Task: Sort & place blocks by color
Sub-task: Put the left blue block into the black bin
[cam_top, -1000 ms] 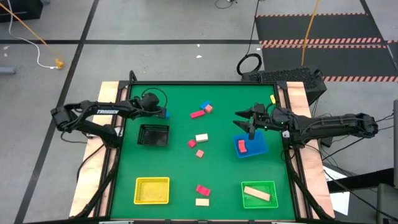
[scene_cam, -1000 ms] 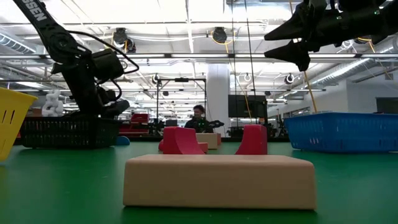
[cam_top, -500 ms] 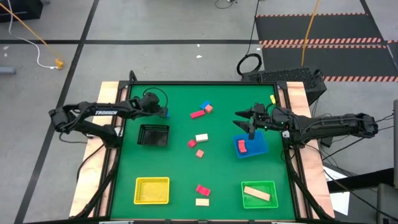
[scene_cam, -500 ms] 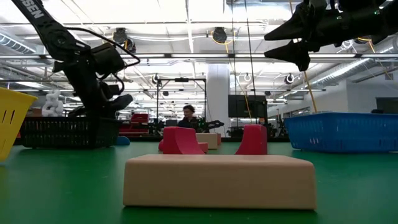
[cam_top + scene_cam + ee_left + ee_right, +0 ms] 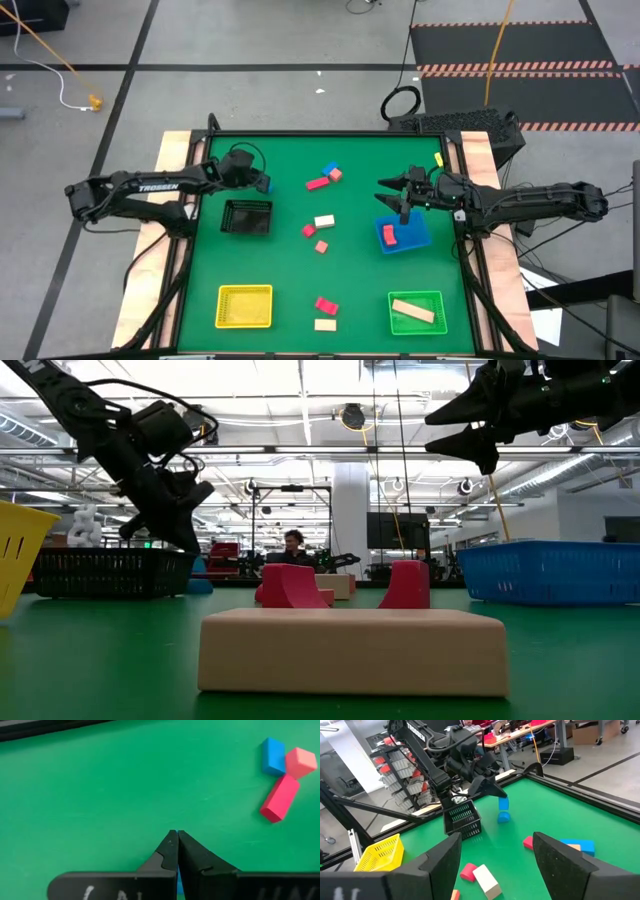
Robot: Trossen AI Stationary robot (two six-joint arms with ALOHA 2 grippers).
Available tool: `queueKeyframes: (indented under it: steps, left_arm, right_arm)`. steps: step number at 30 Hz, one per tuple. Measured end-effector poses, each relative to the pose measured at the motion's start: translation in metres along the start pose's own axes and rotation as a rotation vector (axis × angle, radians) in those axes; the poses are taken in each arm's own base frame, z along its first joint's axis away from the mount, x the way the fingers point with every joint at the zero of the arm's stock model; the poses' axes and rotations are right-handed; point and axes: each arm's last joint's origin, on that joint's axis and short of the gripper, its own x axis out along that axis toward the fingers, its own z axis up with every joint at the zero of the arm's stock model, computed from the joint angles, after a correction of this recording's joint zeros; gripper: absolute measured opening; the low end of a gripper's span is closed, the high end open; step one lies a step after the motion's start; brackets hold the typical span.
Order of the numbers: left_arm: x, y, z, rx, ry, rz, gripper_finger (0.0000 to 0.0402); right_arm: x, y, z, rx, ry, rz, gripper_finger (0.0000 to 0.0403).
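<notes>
Next, I set the small blue block down inside the black tray (image 5: 244, 219) using my left gripper.
My left gripper (image 5: 262, 183) is shut on a small blue block (image 5: 503, 803) just beyond the far right corner of the black tray (image 5: 246, 216). Another small blue piece (image 5: 503, 816) lies on the table under it. My right gripper (image 5: 392, 190) hangs open above the blue tray (image 5: 418, 240), which holds a red block (image 5: 388, 234). Loose on the green table are a blue, a salmon and a red block (image 5: 328, 175), a cream block (image 5: 324, 221) with a red and a salmon one (image 5: 315, 238), and a red and a cream one (image 5: 325, 313). My left gripper pinches the blue block between its two fingertips (image 5: 490, 789); only a blue sliver (image 5: 177, 881) shows between the fingers in its own wrist view. The fingers slant down from the table's left side. The block hangs below the fingertips, clear of the table.
A yellow tray (image 5: 244, 305) stands at the near left. A green tray (image 5: 428, 300) with a cream bar (image 5: 413, 311) stands at the near right. Wooden rails (image 5: 178, 150) border the table. A person (image 5: 292, 545) sits in the room behind.
My left gripper has risen from the table beside the black tray and tipped, and its arm has drawn back toward the table's left edge. The blue block has come up off the table with it.
</notes>
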Motion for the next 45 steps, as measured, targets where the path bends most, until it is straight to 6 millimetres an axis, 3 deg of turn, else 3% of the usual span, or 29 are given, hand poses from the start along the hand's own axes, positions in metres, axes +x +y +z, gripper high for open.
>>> queueKeyframes:
  steps: [8, 15, 28, 36, 45]
  left_arm:
    - [-0.006, -0.009, 0.000, 0.025, -0.006, -0.099, 0.0000]
    - [-0.034, -0.019, 0.003, 0.056, -0.070, -0.227, 0.0000]
    - [-0.078, -0.028, -0.043, 0.093, 0.231, -0.338, 0.0000]
    - [-0.078, -0.020, -0.057, 0.098, 0.272, -0.149, 0.0000]
    - [-0.075, -0.020, -0.060, 0.089, 0.284, -0.131, 0.0006]
  right_arm:
    - [0.000, 0.000, 0.000, 0.002, 0.000, 0.000, 0.0238]
    - [0.000, 0.000, 0.000, 0.002, 0.000, 0.000, 0.0238]
    - [0.000, 0.000, 0.000, 0.002, 0.000, 0.000, 0.0238]
    - [0.000, 0.000, 0.000, 0.002, 0.001, 0.003, 0.0238]
    - [0.000, 0.000, 0.000, 0.002, 0.003, 0.008, 0.0238]
